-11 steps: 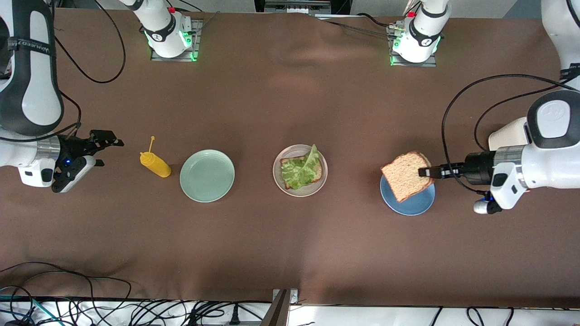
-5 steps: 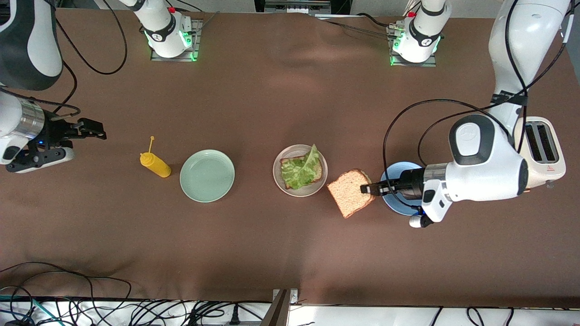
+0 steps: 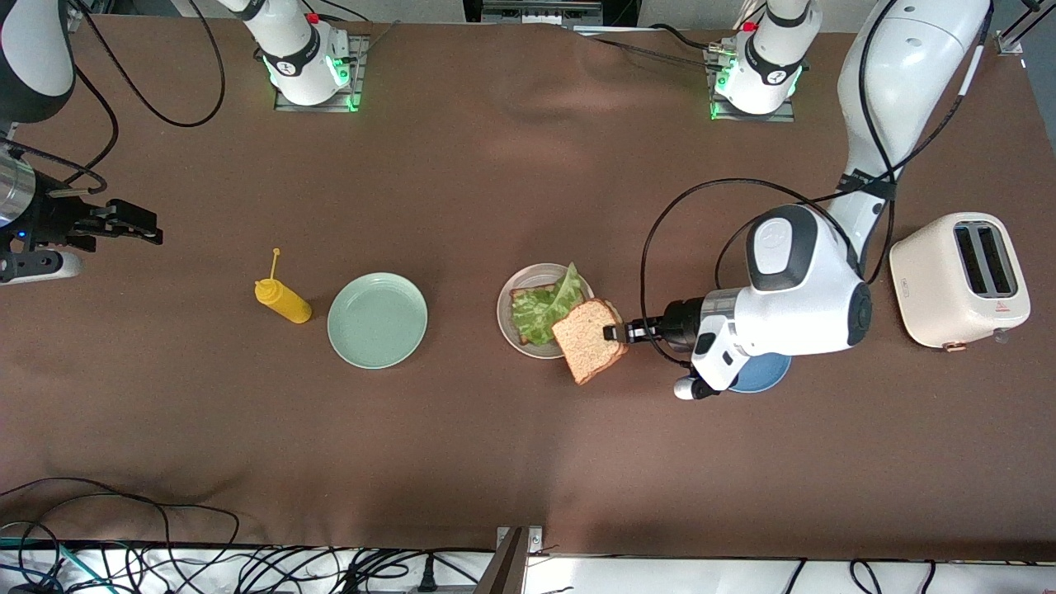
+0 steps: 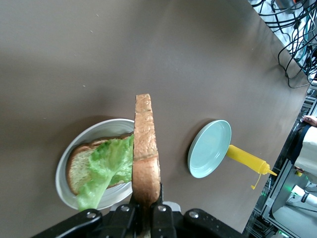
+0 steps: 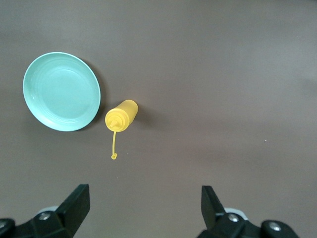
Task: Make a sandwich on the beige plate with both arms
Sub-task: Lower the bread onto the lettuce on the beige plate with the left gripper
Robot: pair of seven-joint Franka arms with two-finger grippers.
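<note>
The robot's left gripper should release the second toast slice on top of the green lettuce leaf (image 3: 557,313) (image 4: 99,164) on the beige plate.
The beige plate (image 3: 510,334) sits mid-table with one toast slice and a green lettuce leaf (image 3: 546,309) on it. It also shows in the left wrist view (image 4: 64,173) with the lettuce (image 4: 106,163). My left gripper (image 3: 612,332) is shut on a second toast slice (image 3: 587,340), held tilted in the air over the plate's rim toward the left arm's end. In the left wrist view the slice (image 4: 145,148) stands edge-on between the fingers (image 4: 159,203). My right gripper (image 3: 136,223) is open and empty at the right arm's end of the table, seen wide apart in its wrist view (image 5: 143,201).
A mint green plate (image 3: 377,319) and a yellow squeeze bottle (image 3: 283,299) lie between the beige plate and the right gripper. A blue plate (image 3: 763,373) lies partly under the left arm. A cream toaster (image 3: 957,279) stands at the left arm's end.
My left gripper has carried the toast slice from over the blue plate across to the beige plate's rim. My right gripper has drawn back toward its end of the table.
</note>
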